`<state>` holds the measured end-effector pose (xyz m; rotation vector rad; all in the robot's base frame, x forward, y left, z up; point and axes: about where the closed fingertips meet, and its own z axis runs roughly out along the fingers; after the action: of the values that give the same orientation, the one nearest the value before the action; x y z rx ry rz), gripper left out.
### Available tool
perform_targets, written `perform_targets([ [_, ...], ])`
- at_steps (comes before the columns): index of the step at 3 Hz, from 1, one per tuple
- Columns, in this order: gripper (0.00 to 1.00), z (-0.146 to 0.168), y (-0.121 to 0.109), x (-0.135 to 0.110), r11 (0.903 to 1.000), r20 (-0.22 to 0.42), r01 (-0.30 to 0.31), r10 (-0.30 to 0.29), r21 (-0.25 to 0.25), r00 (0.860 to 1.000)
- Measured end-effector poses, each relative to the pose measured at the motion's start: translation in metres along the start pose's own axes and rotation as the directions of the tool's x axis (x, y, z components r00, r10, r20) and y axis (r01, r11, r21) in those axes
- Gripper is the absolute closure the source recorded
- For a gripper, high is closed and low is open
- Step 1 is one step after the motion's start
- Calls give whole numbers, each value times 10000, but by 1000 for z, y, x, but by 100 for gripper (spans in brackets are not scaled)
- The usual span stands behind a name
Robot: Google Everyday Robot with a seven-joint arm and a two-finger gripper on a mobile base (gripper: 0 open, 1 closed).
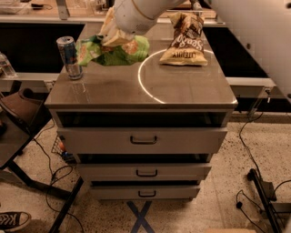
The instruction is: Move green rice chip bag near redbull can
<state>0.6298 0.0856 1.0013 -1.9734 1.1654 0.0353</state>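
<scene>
The robot's gripper will release the green rice chip bag on the cabinet top point(105, 71) between the redbull can and the bright ring.
The green rice chip bag point(119, 52) hangs crumpled in my gripper above the back left of the cabinet top point(182, 88). The redbull can point(69, 57) stands upright near the top's left edge, a short gap left of the bag. My gripper point(110, 35) comes down from the white arm point(136, 13) at the top and is shut on the bag's upper part, with its pale fingers point(107, 28) pressed into the foil. The arm hides the back of the bag.
A brown-and-tan chip bag point(184, 38) lies at the back right of the top. A bright ring of light point(139, 77) shows on the surface. Three drawers point(143, 140) sit below. A dark chair point(20, 107) and floor cables point(254, 182) flank the cabinet.
</scene>
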Motion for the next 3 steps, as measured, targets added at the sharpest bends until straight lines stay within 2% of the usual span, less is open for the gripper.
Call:
perform_targets([
  [1,100,28,1,0,9958,775,906,-892,-142,9930],
  [3,100,39,31,10,9810,1468,1910,-1841,-338,9719],
])
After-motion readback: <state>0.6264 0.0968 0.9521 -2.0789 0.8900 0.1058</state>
